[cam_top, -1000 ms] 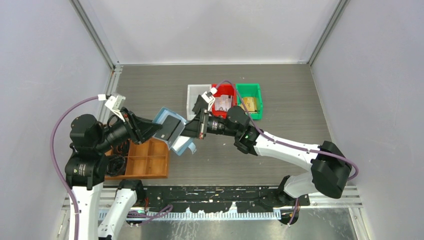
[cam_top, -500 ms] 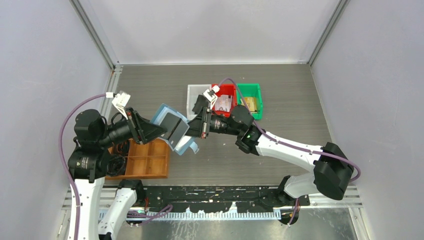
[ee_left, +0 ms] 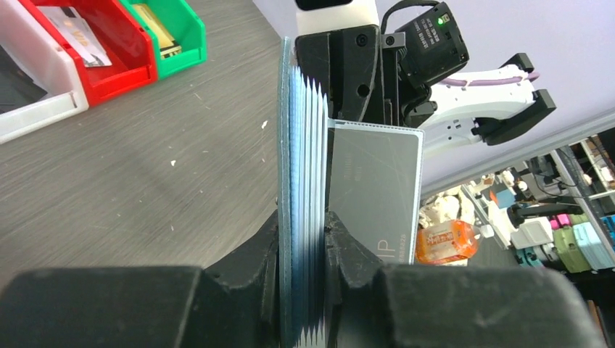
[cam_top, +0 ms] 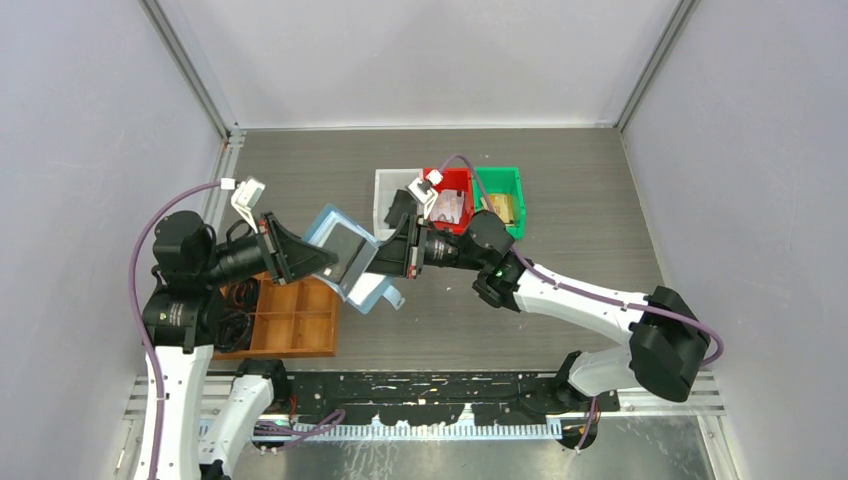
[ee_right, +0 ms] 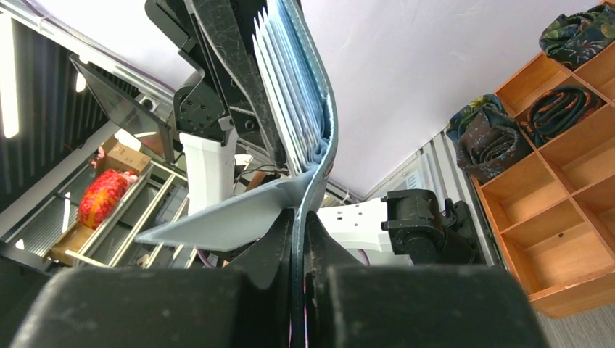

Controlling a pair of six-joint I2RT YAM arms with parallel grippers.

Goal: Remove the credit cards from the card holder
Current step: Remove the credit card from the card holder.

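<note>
My right gripper needs to open its fingers, as it is shut on the card holder's bent outer cover, and take the paler blue pockets (ee_right: 296, 101) beside the cover.
The teal-blue card holder (cam_top: 368, 292) hangs open in the air between both grippers, above the table's left middle. My left gripper (cam_top: 322, 262) is shut on its stack of paler blue pockets (ee_left: 301, 145). A dark grey credit card (cam_top: 345, 246) lies inside a clear pocket of the holder, and it also shows in the left wrist view (ee_left: 377, 188). My right gripper (cam_top: 380, 258) is shut on the holder's thin outer cover (ee_right: 313, 130), right next to the card. In the right wrist view the cover bends away from the pockets. No other card shows in the holder.
A white bin (cam_top: 390, 185), a red bin (cam_top: 455, 190) and a green bin (cam_top: 500, 195) stand in a row behind the grippers. A brown wooden compartment tray (cam_top: 290, 320) lies under the left arm, with rolled dark items in its cells (ee_right: 558, 123).
Both grippers have drifted slightly right with the holder held between them. The left wrist has swung further in. Both grips are unchanged.
</note>
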